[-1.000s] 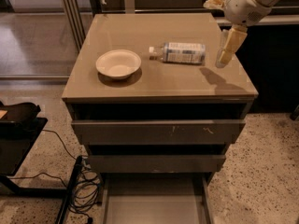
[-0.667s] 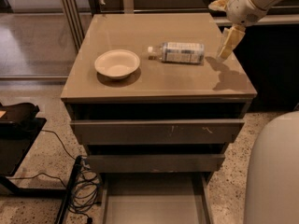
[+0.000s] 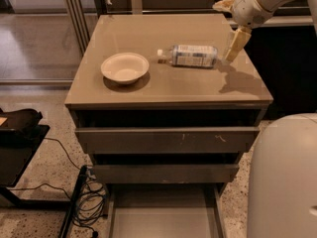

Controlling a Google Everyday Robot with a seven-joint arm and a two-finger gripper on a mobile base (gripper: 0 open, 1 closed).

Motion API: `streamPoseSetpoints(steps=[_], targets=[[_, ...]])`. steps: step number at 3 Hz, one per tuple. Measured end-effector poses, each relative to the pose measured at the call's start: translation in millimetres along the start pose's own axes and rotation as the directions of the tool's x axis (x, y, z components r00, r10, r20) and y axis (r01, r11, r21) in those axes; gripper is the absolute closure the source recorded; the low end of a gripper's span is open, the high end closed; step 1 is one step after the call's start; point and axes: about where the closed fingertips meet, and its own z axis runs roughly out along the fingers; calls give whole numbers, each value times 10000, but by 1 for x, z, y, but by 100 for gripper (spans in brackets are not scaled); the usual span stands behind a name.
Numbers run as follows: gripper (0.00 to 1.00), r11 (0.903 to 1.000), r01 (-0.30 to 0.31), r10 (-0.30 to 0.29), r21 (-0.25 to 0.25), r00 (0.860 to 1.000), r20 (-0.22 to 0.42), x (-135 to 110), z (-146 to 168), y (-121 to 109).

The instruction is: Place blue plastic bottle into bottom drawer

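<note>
The base end (image 3: 205,56) of the blue plastic bottle, opposite its white cap, will be gripped by my gripper.
The blue plastic bottle (image 3: 190,56) lies on its side on the cabinet top (image 3: 198,88), white cap pointing left toward the white bowl. My gripper (image 3: 233,44) hangs from the white arm at the upper right, just right of the bottle's base and close above the top. It holds nothing that I can see. The bottom drawer (image 3: 163,214) is pulled open at the foot of the cabinet, and its light grey inside shows nothing in it.
A white bowl (image 3: 125,67) sits left of the bottle. The two upper drawers (image 3: 166,140) stand slightly ajar. A white rounded robot part (image 3: 285,177) fills the lower right. Cables (image 3: 89,202) and a black stand (image 3: 20,133) are on the floor at the left.
The gripper has moved a little left, closer to the bottle's base. The white robot part has come into view at the lower right. The bottle and the bowl have not moved.
</note>
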Motion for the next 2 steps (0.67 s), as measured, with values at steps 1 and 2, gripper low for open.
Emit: streamPoseSetpoints(steps=[1,2], targets=[[0,9993,259,-241,-252,9974,676,-13,27,-10],[0,9978,454,-388,-475,9906,1311,-30,49,-16]])
